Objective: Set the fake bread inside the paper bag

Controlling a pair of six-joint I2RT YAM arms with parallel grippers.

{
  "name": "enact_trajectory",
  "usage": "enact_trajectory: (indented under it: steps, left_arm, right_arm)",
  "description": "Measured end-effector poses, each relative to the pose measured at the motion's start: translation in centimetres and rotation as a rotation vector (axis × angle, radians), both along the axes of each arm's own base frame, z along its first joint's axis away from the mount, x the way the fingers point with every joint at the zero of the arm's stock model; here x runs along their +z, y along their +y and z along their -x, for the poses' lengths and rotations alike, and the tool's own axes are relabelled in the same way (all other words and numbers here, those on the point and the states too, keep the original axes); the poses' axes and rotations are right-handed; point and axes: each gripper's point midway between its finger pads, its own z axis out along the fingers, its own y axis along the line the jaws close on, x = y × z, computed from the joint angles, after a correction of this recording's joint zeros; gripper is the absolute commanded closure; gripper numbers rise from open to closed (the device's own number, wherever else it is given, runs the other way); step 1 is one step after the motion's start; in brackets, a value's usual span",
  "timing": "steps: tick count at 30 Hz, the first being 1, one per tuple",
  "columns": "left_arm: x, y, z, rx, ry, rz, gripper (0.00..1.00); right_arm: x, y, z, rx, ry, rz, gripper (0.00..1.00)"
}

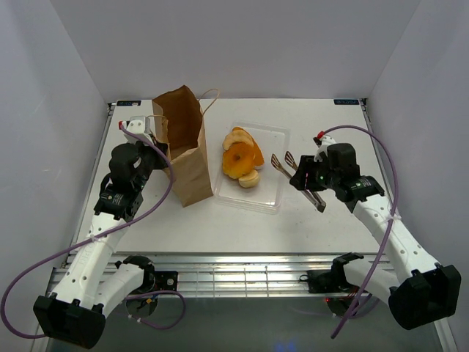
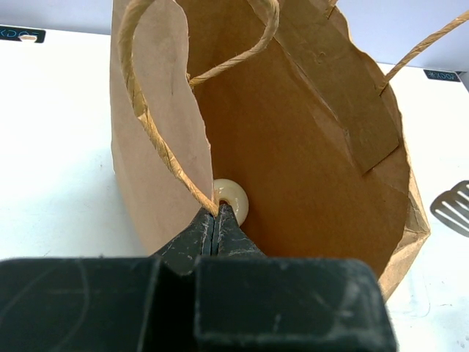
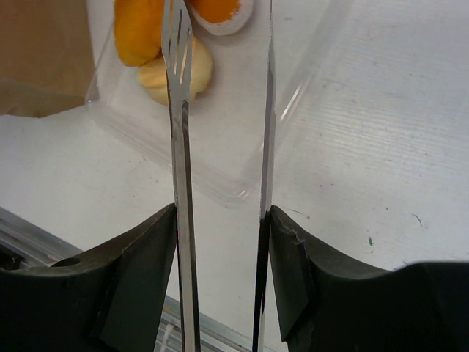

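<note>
The orange bun is beside the ring doughnut in the clear tray. My right gripper should close the metal tongs on the outer edge [image 1: 259, 155] [image 3: 223, 16] of that bun.
The brown paper bag [image 1: 183, 150] stands open at the left of the table. My left gripper [image 1: 156, 136] is shut on its near rim by the string handle [image 2: 157, 139], seen in the left wrist view [image 2: 215, 218]. A pale cream ring [image 2: 234, 198] shows inside the bag just past the fingertips. The fake bread, orange buns and a ring doughnut [image 1: 240, 155] with a pale roll [image 1: 249, 179], lies in the clear tray [image 1: 275, 199]. My right gripper [image 1: 306, 182] [image 3: 222, 220] is open around the metal tongs [image 1: 288, 163] [image 3: 179, 110], whose open tips point at the tray's right side, apart from the pale roll [image 3: 192, 73].
White walls close in the table on three sides. The bag's far handle [image 1: 212, 95] sticks up behind it. The clear tray [image 3: 242, 169] lies between the bag and the right arm. A metal rail [image 1: 242, 275] runs along the near edge.
</note>
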Motion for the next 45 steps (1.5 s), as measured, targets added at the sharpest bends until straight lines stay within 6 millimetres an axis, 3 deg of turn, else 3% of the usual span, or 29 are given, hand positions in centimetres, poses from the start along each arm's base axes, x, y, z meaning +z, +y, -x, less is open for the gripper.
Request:
enact_trajectory:
  steps: [5,16,26,45]
  left_arm:
    - [0.0,-0.1,0.0,-0.005,0.000,0.000,1.00]
    - [0.0,-0.3,0.1,-0.010,0.000,0.001,1.00]
    - [0.0,-0.3,0.1,-0.011,0.000,0.000,1.00]
    - [0.1,-0.3,0.2,-0.014,-0.003,0.002,1.00]
  right_arm:
    - [-2.8,-1.4,-0.8,-0.041,0.066,-0.024,0.40]
    - [-4.2,-0.8,-4.0,-0.043,0.087,-0.142,0.40]
    - [-7.3,0.3,-5.7,-0.016,0.176,-0.189,0.38]
    - [-8.1,2.3,-7.9,0.017,0.201,-0.286,0.39]
